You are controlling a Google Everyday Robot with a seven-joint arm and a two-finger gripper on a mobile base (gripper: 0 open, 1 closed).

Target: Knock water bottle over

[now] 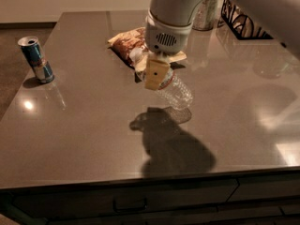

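The robot's gripper should release the water bottle on its side on the grey table (190, 97) in front of the snack bag.
The water bottle (175, 91) is a clear ribbed plastic bottle with a white cap. It is tilted, cap to the upper left and base to the lower right, in the middle of the grey table (84, 125). My gripper (153, 73) comes down from the white arm above and is shut round the bottle's upper half. One yellowish finger (155, 72) lies across the front of it. The bottle's label is mostly hidden behind the finger. The base hangs just above its shadow on the table.
A slim blue-silver can (37, 60) stands at the table's left edge. A crumpled snack bag (125, 43) lies just behind the bottle. A clear jar (209, 14) and a black wire rack (243, 23) stand at the back right.
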